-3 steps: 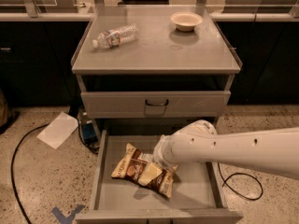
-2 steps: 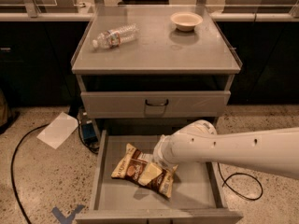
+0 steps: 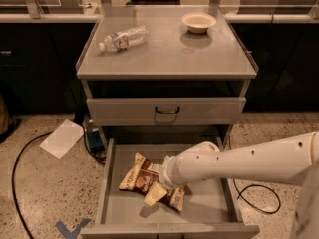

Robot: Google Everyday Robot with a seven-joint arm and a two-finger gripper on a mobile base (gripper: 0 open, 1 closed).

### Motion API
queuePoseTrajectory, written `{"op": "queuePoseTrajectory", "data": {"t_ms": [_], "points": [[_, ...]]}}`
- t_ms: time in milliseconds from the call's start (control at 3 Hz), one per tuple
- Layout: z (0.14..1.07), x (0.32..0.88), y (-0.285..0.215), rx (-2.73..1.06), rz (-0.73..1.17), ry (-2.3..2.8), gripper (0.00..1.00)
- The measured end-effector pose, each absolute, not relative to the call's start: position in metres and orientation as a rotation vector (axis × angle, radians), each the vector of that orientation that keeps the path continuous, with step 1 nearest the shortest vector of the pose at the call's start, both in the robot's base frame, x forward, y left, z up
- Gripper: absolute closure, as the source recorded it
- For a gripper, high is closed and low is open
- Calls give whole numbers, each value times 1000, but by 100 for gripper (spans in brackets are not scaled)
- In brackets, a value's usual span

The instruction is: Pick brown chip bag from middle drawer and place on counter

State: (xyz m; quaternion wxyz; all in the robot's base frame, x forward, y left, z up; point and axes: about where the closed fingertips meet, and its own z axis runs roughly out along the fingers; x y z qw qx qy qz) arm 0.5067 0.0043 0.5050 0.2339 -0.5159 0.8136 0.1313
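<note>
Next, I bring my gripper to the middle of the brown chip bag (image 3: 159,182), between its two brown ends, and close it there.
The brown chip bag (image 3: 140,178) lies on the floor of the open middle drawer (image 3: 209,203), at its left-centre. It is dark brown with brown ends. My white arm reaches in from the right, and my gripper (image 3: 158,189) is down on the middle of the bag, covering part of it. The counter (image 3: 169,49) is the cabinet's flat grey top, above and behind the drawer.
A clear plastic bottle (image 3: 122,38) lies on the counter's left side and a cream bowl (image 3: 199,22) stands at its back right. A shut drawer with a dark loop handle (image 3: 167,110) sits above the open one. A white sheet (image 3: 62,138) and black cables lie on the floor.
</note>
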Motion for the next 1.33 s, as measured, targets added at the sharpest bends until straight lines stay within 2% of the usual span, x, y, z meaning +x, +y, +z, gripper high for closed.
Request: {"op": "queuePoseTrajectory", "data": {"t_ms": [667, 1333], "points": [[404, 498, 50, -1483, 504, 2263, 0], [401, 515, 47, -1453, 462, 2266, 0]]}}
